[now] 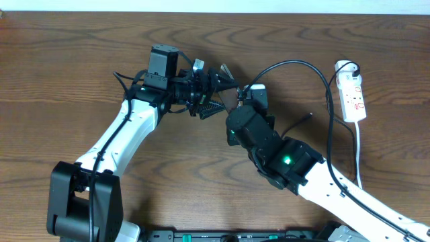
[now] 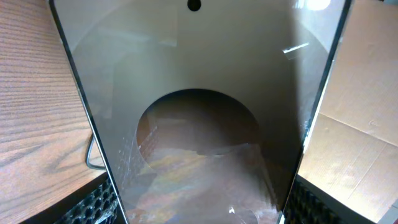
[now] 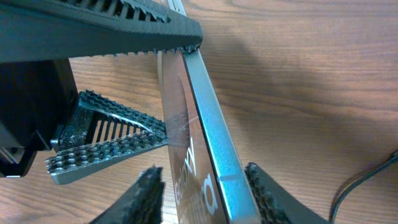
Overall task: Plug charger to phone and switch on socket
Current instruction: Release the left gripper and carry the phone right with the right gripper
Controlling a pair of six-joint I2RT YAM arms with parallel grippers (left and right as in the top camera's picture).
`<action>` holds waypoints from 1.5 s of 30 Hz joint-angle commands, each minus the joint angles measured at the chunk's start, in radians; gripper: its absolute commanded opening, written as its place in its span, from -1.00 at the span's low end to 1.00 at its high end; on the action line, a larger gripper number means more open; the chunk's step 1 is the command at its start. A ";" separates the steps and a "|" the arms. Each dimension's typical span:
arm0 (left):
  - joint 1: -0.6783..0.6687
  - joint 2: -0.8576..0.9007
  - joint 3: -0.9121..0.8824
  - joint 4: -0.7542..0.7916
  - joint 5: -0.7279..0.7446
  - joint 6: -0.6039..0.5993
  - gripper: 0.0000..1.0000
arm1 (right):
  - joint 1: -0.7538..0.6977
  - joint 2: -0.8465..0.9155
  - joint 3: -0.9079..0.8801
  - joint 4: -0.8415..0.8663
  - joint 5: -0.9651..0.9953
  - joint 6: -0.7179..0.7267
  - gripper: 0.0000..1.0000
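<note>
My left gripper is across the phone's wide side, so next my right gripper takes the phone's "Galaxy" end (image 3: 202, 186) and turns the phone's long edge toward my left gripper.
The phone (image 1: 230, 99) is held up off the table, edge-on, between my two grippers near the table's middle. My left gripper (image 1: 213, 91) is shut on it. In the left wrist view its glossy bronze-grey face (image 2: 199, 93) fills the frame between the fingers (image 2: 199, 208). My right gripper (image 1: 247, 94) is open, its fingers (image 3: 205, 186) either side of the phone's "Galaxy" end (image 3: 205, 124), with a gap at the left finger. The charger's thin black cable (image 1: 295, 63) arcs toward the white socket (image 1: 353, 95) at the right. A loose cable end (image 1: 310, 115) lies on the table.
The socket's thick white cord (image 1: 359, 154) runs toward the front edge beside my right arm. A black cable (image 3: 367, 180) lies on the wood at the lower right of the right wrist view. Brown wooden table (image 1: 80, 60) all round.
</note>
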 commanded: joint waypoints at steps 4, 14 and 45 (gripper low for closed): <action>0.008 -0.001 0.021 0.005 0.043 -0.011 0.18 | 0.007 0.003 0.005 0.028 0.015 0.008 -0.48; 0.008 -0.001 0.021 0.005 0.043 -0.017 0.18 | 0.007 0.003 0.005 0.036 0.015 0.008 -0.98; 0.317 -0.282 0.027 0.016 -0.188 0.520 0.99 | -0.027 -0.523 0.005 -0.462 0.088 0.429 -0.98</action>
